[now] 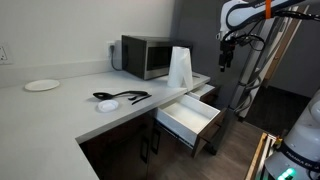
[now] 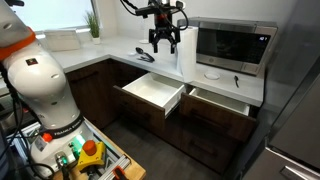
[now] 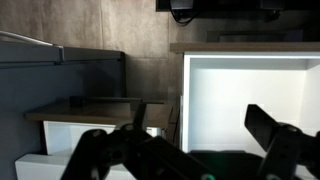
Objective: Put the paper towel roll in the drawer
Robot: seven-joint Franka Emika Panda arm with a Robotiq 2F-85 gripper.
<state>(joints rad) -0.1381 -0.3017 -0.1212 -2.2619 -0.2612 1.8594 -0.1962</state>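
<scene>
Next, I close my gripper on the top edge (image 1: 183, 47) of the paper towel roll, because one finger can fit into the roll's center hole.
The paper towel roll (image 1: 180, 67) is a tall white cylinder standing upright on the counter edge in front of the microwave. The drawer (image 1: 192, 116) below it is pulled out and shows its white interior, with nothing in it; it shows in both exterior views (image 2: 150, 92) and in the wrist view (image 3: 250, 90). My gripper (image 1: 225, 52) hangs in the air above the drawer, to the side of the roll and apart from it. Its fingers are spread and hold nothing (image 2: 163, 42) (image 3: 205, 135). I can make out the roll beside the gripper in both exterior views.
The microwave (image 1: 146, 55) stands at the back of the counter. A white plate (image 1: 42, 86), black utensils (image 1: 128, 97) and a small white dish (image 1: 107, 105) lie on the countertop. A second drawer (image 2: 218, 100) under the microwave is also open. A white robot base (image 2: 45, 90) stands nearby.
</scene>
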